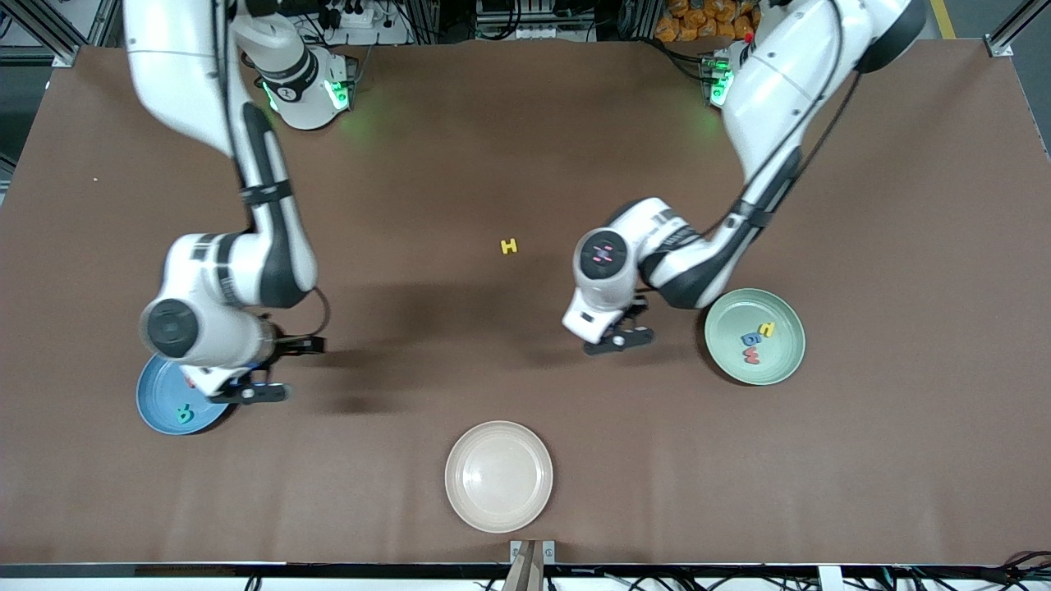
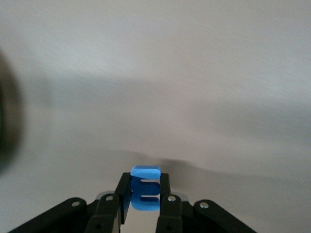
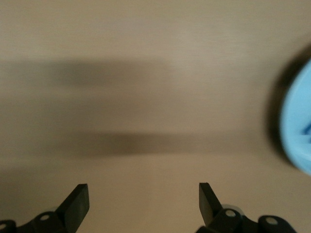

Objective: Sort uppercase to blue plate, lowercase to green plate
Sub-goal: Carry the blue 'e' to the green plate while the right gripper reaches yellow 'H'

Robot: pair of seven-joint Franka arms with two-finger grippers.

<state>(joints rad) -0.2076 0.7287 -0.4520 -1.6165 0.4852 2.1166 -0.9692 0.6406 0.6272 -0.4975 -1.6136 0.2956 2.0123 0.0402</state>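
Next, my left gripper lets go of the blue m in the green plate (image 1: 744, 327), where it will sit against the blue g and opposite the red w.
My left gripper (image 1: 624, 338) (image 2: 145, 201) is shut on a small blue foam letter m (image 2: 145, 194) and hangs over bare table beside the green plate (image 1: 727, 324). In that plate lie a yellow hooked letter (image 1: 767, 329), a blue g (image 1: 750, 339) and a red w (image 1: 750, 355). A yellow H (image 1: 509, 245) lies alone mid-table. My right gripper (image 1: 283, 369) (image 3: 143, 201) stands open with nothing between its fingers, just past the rim of the blue plate (image 1: 160, 410) (image 3: 299, 126). A teal B (image 1: 185, 414) lies in that plate, and the right hand hides part of the plate.
A cream-white plate (image 1: 498, 474) with nothing in it sits near the table's front edge, nearer the front camera than the H. Both arms reach down from their bases along the table's back edge.
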